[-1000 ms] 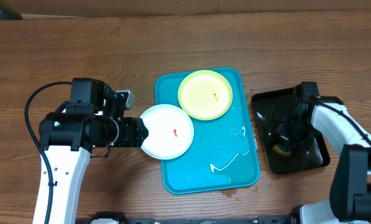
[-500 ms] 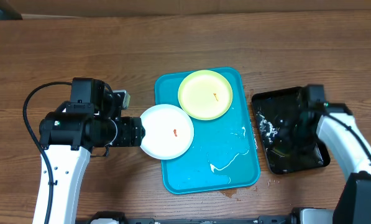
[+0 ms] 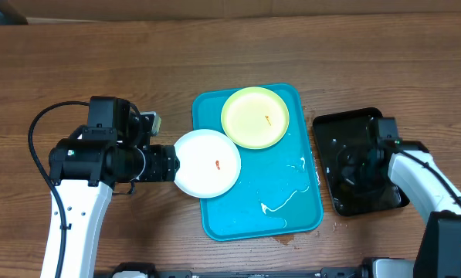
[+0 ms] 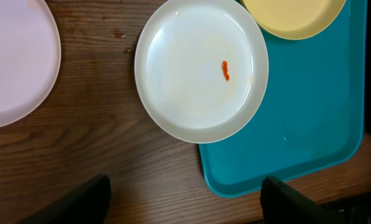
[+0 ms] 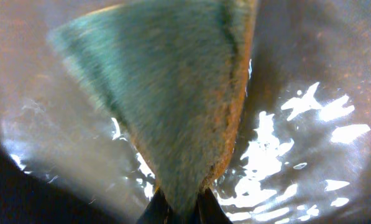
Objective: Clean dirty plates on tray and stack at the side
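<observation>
The sponge is pinched at its narrow end by my right gripper, so next I put it down in the black tray and take the sponge's green side nearer its middle (image 5: 173, 93) before I wipe.
A white plate (image 3: 207, 162) with an orange smear lies half on the blue tray (image 3: 292, 208), overhanging its left edge. A yellow-green plate (image 3: 255, 117) with a small smear lies at the tray's far end. My left gripper (image 3: 171, 164) is open and empty by the white plate's left edge. The left wrist view shows the white plate (image 4: 201, 68), the yellow-green plate (image 4: 294, 15), the tray (image 4: 309, 124), the open fingers (image 4: 185, 208) and a third pale plate (image 4: 11, 62) on the wood. My right gripper (image 3: 355, 166) is shut on a green-faced sponge (image 5: 173, 106) in the wet black tray (image 3: 346, 127).
White streaks of liquid (image 3: 284, 201) lie on the blue tray's near right part. Small drips (image 3: 288, 238) mark the wood at the tray's near edge. The black tray's water (image 5: 309, 124) glints around the sponge. The third plate is hidden under my left arm in the overhead view.
My right gripper has shifted about inside the black tray with the sponge, stirring the water. The left arm and the plates have not moved.
</observation>
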Available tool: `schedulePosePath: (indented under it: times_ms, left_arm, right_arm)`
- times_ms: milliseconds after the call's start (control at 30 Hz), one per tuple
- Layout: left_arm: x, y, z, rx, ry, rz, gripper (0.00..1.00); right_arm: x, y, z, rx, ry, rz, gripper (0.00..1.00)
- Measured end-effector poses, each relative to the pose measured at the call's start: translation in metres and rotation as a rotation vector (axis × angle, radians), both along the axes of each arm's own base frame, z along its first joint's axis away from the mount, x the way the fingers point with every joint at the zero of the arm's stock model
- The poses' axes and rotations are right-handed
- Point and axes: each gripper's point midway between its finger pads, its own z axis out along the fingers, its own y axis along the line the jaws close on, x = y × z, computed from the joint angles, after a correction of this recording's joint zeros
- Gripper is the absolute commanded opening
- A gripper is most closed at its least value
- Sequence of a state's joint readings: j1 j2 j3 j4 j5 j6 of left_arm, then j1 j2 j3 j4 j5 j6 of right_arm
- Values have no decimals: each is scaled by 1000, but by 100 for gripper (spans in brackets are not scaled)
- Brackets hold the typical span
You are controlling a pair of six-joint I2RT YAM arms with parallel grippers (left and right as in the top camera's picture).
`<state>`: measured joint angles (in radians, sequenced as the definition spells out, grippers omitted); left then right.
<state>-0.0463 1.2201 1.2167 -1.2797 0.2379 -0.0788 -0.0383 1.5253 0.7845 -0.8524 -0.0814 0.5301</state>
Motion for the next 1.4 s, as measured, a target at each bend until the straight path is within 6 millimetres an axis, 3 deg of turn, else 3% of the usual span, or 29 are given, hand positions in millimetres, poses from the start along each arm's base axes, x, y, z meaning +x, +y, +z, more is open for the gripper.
schedulePosePath:
  times_ms: [167, 267, 367, 467, 567, 767, 800, 867, 900, 1100, 1267, 1300, 1400]
  left_arm:
    - [-1, 0, 0, 1, 4, 0, 79]
    - [-1, 0, 0, 1, 4, 0, 80]
    - [-1, 0, 0, 1, 4, 0, 80]
    - [0, 1, 0, 7, 2, 2, 81]
    - [1, 4, -1, 24, -1, 7, 81]
    - [2, 8, -3, 44, 3, 13, 81]
    - [2, 8, -3, 47, 4, 14, 81]
    - [2, 8, -3, 47, 4, 14, 81]
    - [2, 8, -4, 47, 4, 14, 81]
    - [2, 9, -4, 51, 3, 15, 81]
    - [7, 9, -3, 54, -15, 16, 82]
    - [8, 10, -2, 60, -21, 19, 82]
    - [13, 13, -3, 73, -37, 25, 82]
  right_arm:
    - [18, -3, 27, -15, -23, 15, 54]
    - [25, -13, 35, -75, -37, 22, 65]
    - [28, -25, 35, -138, -47, -6, 63]
    - [44, -31, 37, -172, -112, -34, 52]
    - [56, -33, 34, -182, -174, -54, 49]
    - [41, -30, 5, -165, -163, -63, 45]
    - [39, -29, 1, -162, -166, -64, 40]
    - [37, -28, -4, -157, -168, -59, 9]
    - [36, -28, -5, -155, -167, -59, 4]
    - [19, -24, -3, -145, -89, 11, 4]
    - [20, -24, 34, -148, -91, 90, 40]
    - [29, -23, 50, -147, -139, 90, 41]
    - [37, -20, 66, -135, -193, 110, 44]
